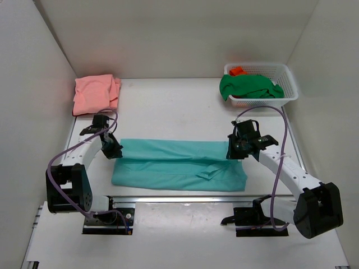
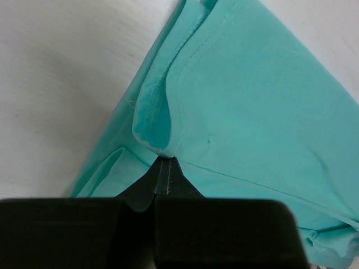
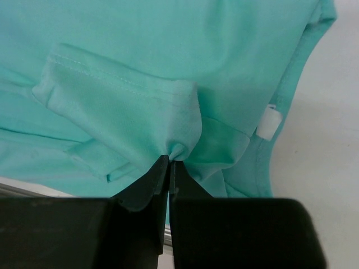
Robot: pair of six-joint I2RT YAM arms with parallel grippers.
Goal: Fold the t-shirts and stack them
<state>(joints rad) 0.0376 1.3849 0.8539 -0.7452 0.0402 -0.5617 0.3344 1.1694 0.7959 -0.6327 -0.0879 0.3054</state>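
The teal t-shirt's far and near flaps have a gap, so next my left gripper pulls the near flap's edge point(image 2: 126, 159) toward the far flap.
The teal t-shirt point(image 1: 179, 165) lies folded in a long band across the table's middle. My left gripper point(image 1: 114, 150) is shut on its left end; the left wrist view shows the fingertips point(image 2: 162, 168) pinching a seamed fold of the teal t-shirt point(image 2: 252, 112). My right gripper point(image 1: 234, 152) is shut on its right end; the right wrist view shows the tips point(image 3: 168, 165) pinching bunched teal cloth point(image 3: 140, 106). The salmon pink t-shirt point(image 1: 96, 93) lies folded at the back left. The dark green t-shirt point(image 1: 248, 87) hangs out of the basket.
A white mesh basket point(image 1: 283, 84) stands at the back right, holding the green shirt and something orange point(image 1: 238, 70). White walls enclose the table on three sides. A metal rail point(image 1: 185, 199) runs along the near edge.
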